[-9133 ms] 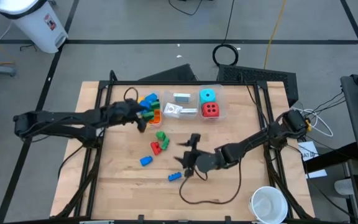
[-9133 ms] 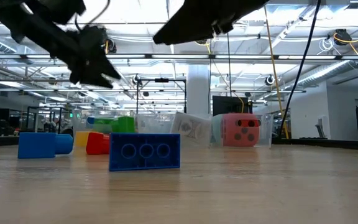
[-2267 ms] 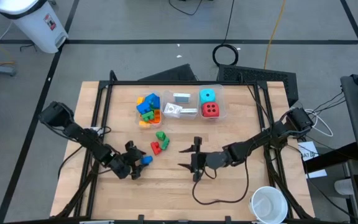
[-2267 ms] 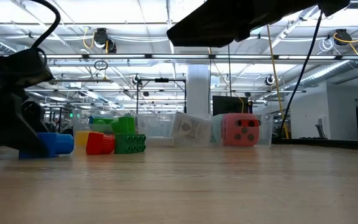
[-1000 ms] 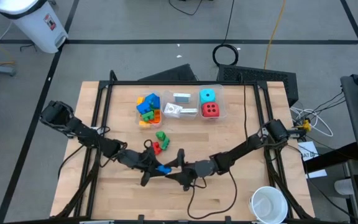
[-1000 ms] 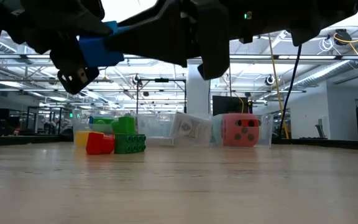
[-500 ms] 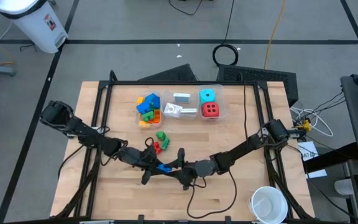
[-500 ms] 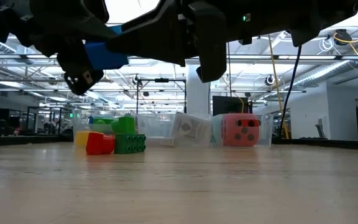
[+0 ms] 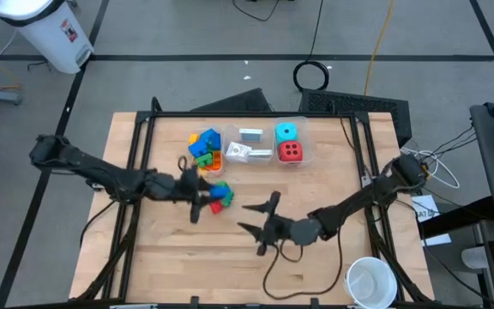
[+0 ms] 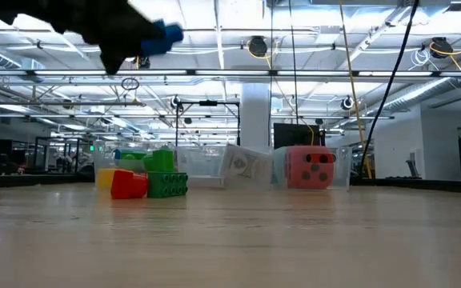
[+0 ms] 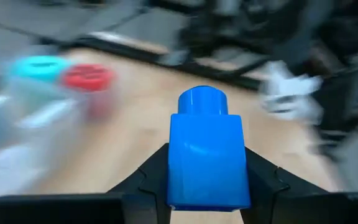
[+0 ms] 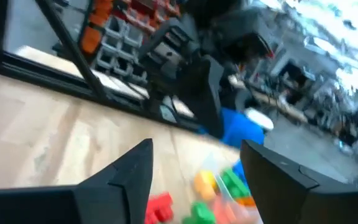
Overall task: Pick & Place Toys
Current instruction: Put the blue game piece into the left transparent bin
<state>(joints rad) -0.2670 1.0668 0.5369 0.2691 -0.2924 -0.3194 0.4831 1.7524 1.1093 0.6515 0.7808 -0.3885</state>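
My left gripper is going to set the blue brick down on the green bricks inside the clear bin (image 9: pixel 201 154).
A blue brick (image 11: pixel 208 158) with one round stud sits between the fingers of my left gripper (image 9: pixel 199 186), high over the table (image 10: pixel 165 34). Just beyond it, a green brick (image 9: pixel 222 188) and a red brick (image 9: pixel 215 204) lie flat on the wood (image 10: pixel 166 183). My right gripper (image 9: pixel 259 216) hovers open at the table's middle, nothing between its fingers (image 12: pixel 197 180). At the far side stand clear bins with more bricks (image 9: pixel 204 148), cards (image 9: pixel 249 146), and a cyan and a red die (image 9: pixel 289 152). My left gripper pinches the blue brick by its two opposite side faces (image 11: pixel 175 186) between its two fingers. The fingers run nearly level along the brick, whose stud (image 11: pixel 202 101) points away from the gripper. The brick is lifted clear of the table.
A white cup (image 9: pixel 371 281) stands at the near right corner. A black cable (image 9: pixel 294 266) loops on the wood under the right arm. Bare wood lies along the near edge and at the far left.
My left gripper has risen with the blue brick and gone toward the table's far edge, to beside the green and red bricks. My right gripper, which stood close against the brick, has drawn away toward the right and risen out of the low view.
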